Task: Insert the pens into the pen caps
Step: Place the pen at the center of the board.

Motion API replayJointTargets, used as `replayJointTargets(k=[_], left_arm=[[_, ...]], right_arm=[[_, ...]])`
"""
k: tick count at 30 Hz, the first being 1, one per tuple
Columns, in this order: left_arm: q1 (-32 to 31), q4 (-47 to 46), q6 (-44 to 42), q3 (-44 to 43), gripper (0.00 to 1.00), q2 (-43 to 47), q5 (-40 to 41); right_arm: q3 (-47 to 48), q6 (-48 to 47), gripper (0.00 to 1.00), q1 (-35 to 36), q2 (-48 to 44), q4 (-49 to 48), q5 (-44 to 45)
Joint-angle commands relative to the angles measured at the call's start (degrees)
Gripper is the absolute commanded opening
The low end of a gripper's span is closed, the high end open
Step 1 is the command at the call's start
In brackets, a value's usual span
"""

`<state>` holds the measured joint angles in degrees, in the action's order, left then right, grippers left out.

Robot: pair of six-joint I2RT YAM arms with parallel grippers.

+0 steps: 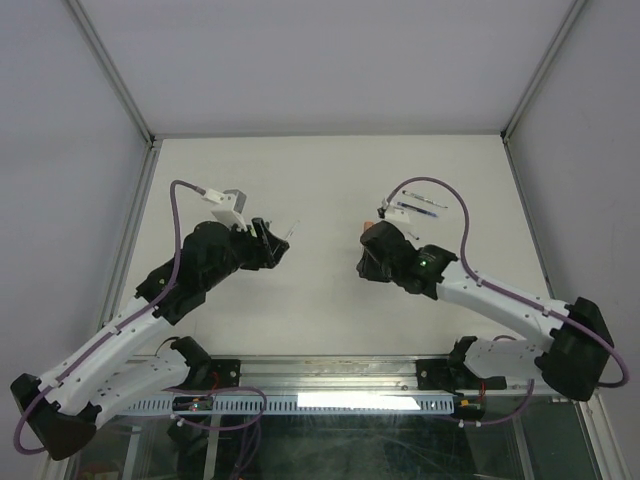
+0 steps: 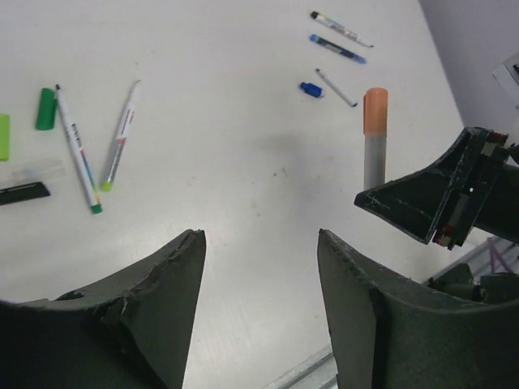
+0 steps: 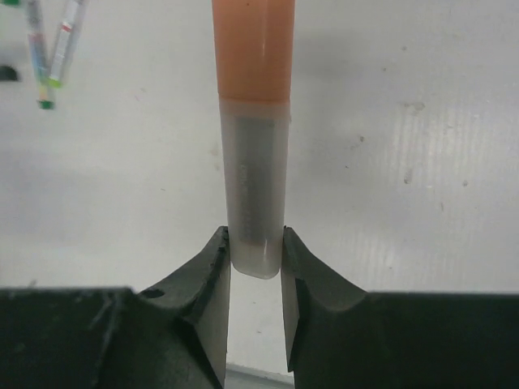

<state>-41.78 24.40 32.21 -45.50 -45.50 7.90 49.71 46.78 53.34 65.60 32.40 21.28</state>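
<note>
My right gripper is for the pale grey pen. It will put the pen down on the bare table [image 1: 386, 256] between the slim pens and the front edge.
My right gripper [image 3: 255, 243] is shut on the near end of a pale grey pen [image 3: 255, 178] that is held level, pointing to the back of the table, with an orange pen cap [image 3: 253, 49] on its far end. In the left wrist view the same capped pen [image 2: 375, 138] rises from the right arm's dark fingers. My left gripper [image 2: 259, 235] is open with nothing between its fingers, a short way left of that pen. From above, the left gripper [image 1: 283, 240] and the right gripper [image 1: 375, 225] face each other across a gap.
Two white markers [image 2: 77, 150] [image 2: 122, 138] lie on the table beside a dark green cap [image 2: 45, 109], a lime cap [image 2: 3, 136] and a black cap [image 2: 23, 193]. Further right lie a blue cap [image 2: 310, 89] and three slim pens [image 2: 336, 49]. The table's front edge [image 2: 304, 373] is close.
</note>
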Motion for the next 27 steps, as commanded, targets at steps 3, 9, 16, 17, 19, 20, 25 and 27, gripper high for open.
replayJointTargets(k=[3, 9, 16, 17, 19, 20, 25, 27], left_arm=[[1.8, 7.1, -5.5, -3.0, 0.67, 0.7, 1.5], [1.8, 9.8, -7.1, -1.9, 0.68, 2.3, 5.3], [1.8, 9.7, -7.4, -1.5, 0.68, 2.9, 5.4], [1.8, 9.6, -7.4, -1.4, 0.68, 2.9, 5.4], [1.9, 9.3, -7.5, -1.2, 0.68, 3.0, 5.4], [1.9, 9.3, -7.5, -1.2, 0.68, 3.0, 5.5], [1.9, 9.1, -7.5, -1.0, 0.69, 3.2, 5.4], [1.8, 9.1, -7.5, -0.9, 0.69, 3.2, 5.4]], right_arm=[[4.4, -7.4, 0.0, -5.2, 10.5, 5.1, -8.9], [5.7, -9.9, 0.0, -8.6, 18.5, 3.3, -11.4], [7.6, -13.3, 0.02, -10.1, 25.6, 3.1, -14.2], [7.8, -13.6, 0.03, -10.1, 26.6, 3.1, -14.5], [8.1, -13.8, 0.03, -11.6, 27.6, 3.4, -14.7], [8.2, -13.8, 0.04, -11.8, 28.0, 3.5, -14.7], [8.3, -13.3, 0.05, -12.6, 29.7, 4.4, -14.3], [8.4, -13.1, 0.06, -12.9, 30.1, 5.1, -13.5]])
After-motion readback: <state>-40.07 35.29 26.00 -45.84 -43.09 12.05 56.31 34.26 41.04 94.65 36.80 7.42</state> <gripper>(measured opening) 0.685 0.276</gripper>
